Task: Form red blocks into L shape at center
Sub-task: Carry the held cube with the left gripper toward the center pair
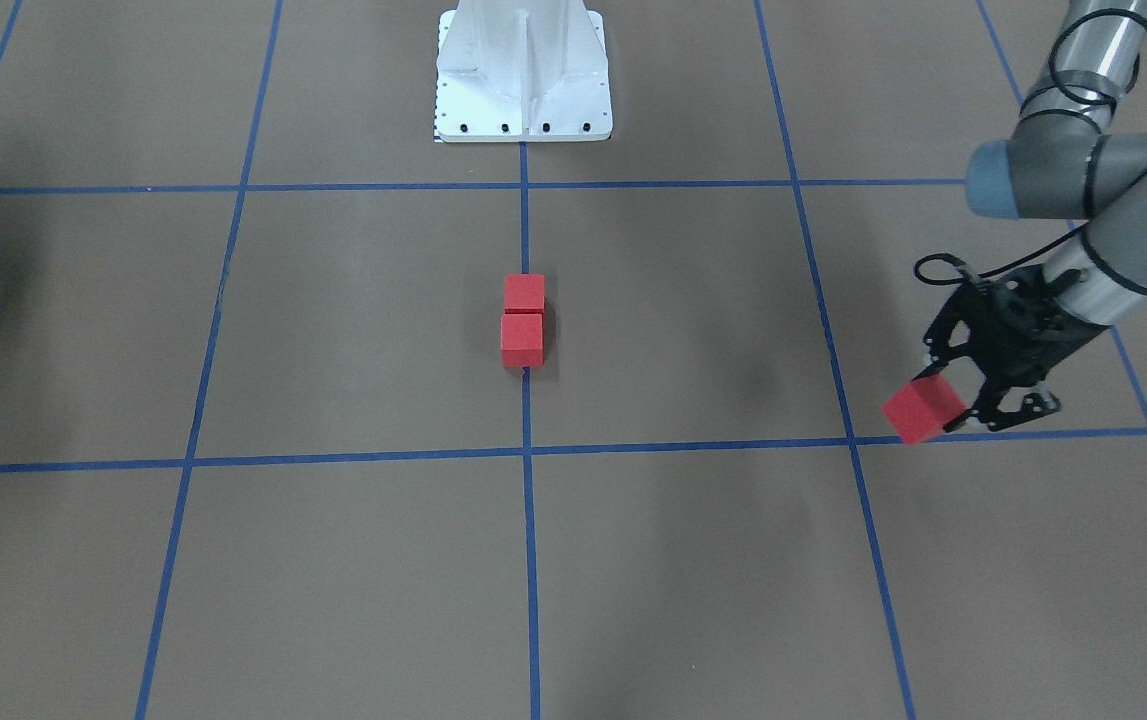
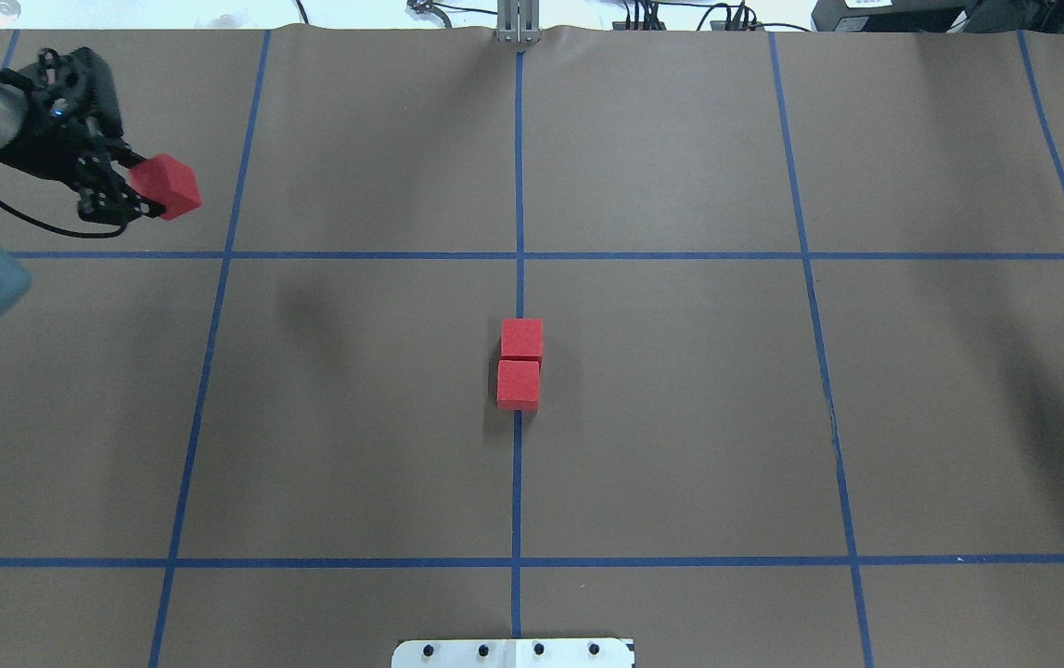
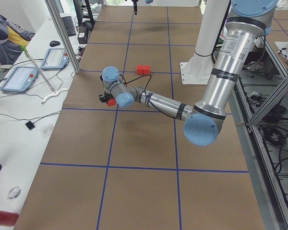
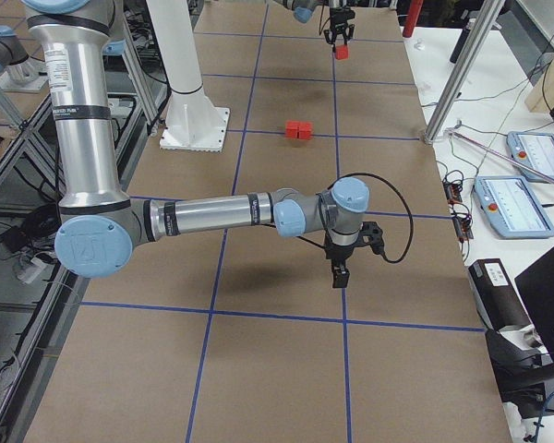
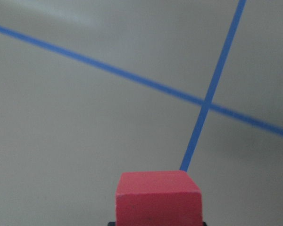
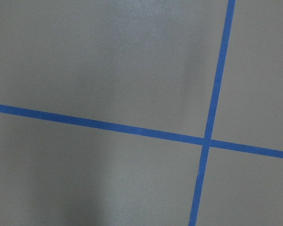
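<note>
My left gripper will release the red block it holds, now above the far grid square, next to the red block farther from the white robot base (image 1: 565, 334).
Two red blocks (image 2: 520, 364) lie touching, one behind the other, on the vertical blue tape line at the center (image 2: 519, 445); the front-facing view shows the same pair of red blocks (image 1: 523, 320). My left gripper (image 2: 144, 190) hangs above the far left grid square, shut on a third red block (image 2: 166, 186). From the front, that held block (image 1: 922, 408) floats tilted near a tape crossing. It fills the bottom of the left wrist view as a red block (image 5: 158, 197). My right gripper (image 4: 339, 269) points down over the table's right end; I cannot tell whether it is open or shut.
The white robot base (image 1: 523, 75) stands at the table's near edge behind the center line. Blue tape lines (image 2: 513, 255) divide the brown surface into large squares. Tablets (image 3: 19, 76) and cables lie on a white bench along the table's long side, opposite the robot base.
</note>
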Robot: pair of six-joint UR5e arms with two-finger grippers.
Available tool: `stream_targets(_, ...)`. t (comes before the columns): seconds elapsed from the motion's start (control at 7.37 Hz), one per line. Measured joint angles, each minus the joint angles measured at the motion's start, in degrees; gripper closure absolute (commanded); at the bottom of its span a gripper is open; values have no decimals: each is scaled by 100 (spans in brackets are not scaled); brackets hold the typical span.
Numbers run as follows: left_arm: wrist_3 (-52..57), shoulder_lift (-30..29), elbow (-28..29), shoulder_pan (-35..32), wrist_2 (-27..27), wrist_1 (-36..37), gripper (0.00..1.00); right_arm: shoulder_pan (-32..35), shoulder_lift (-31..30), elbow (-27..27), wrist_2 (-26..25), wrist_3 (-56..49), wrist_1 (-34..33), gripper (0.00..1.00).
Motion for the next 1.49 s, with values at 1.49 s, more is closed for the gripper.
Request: stream_targets(1.49,710,-2266,172,2008,622,3084,100,0,-17,-24,-7,4,0,0)
